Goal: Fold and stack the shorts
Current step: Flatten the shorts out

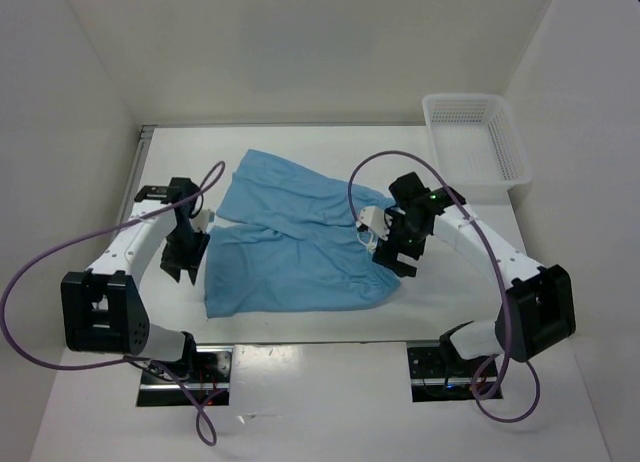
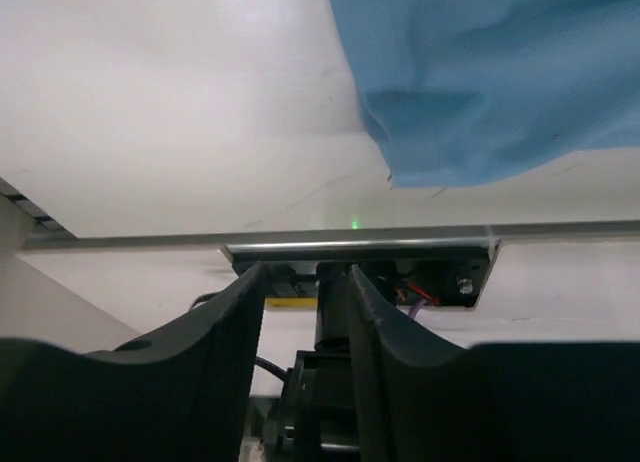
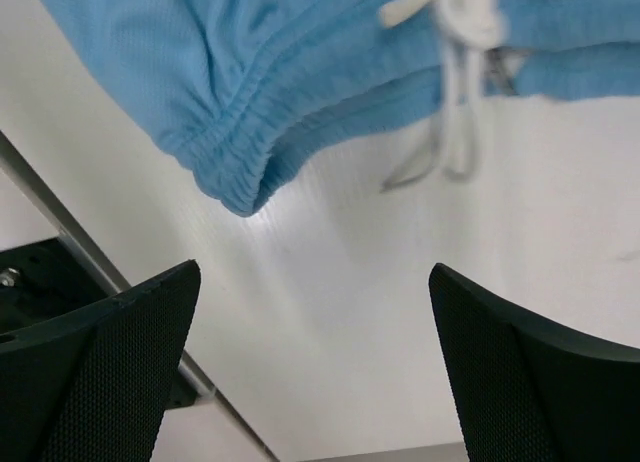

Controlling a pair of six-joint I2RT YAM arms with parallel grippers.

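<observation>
The robot's right gripper will close on the waistband's far corner [image 1: 387, 197] on the light blue shorts, the corner nearest to the white mesh basket.
The light blue shorts [image 1: 295, 247] lie flat in the middle of the white table, with a crease running across them. My left gripper [image 1: 185, 260] hovers just off their left edge. In the left wrist view its fingers [image 2: 303, 277] stand a little apart with nothing between them, and a corner of the shorts [image 2: 480, 82] lies ahead. My right gripper [image 1: 400, 254] sits at the shorts' right edge. In the right wrist view it [image 3: 312, 277] is wide open and empty over bare table, the gathered waistband [image 3: 235, 172] and white drawstring [image 3: 460, 42] just beyond it.
A white mesh basket [image 1: 475, 132] stands at the back right corner. A metal strip [image 2: 350, 237] marks the table's near edge, with the arm bases in front of it. White walls close in the left, back and right. Purple cables loop off both arms.
</observation>
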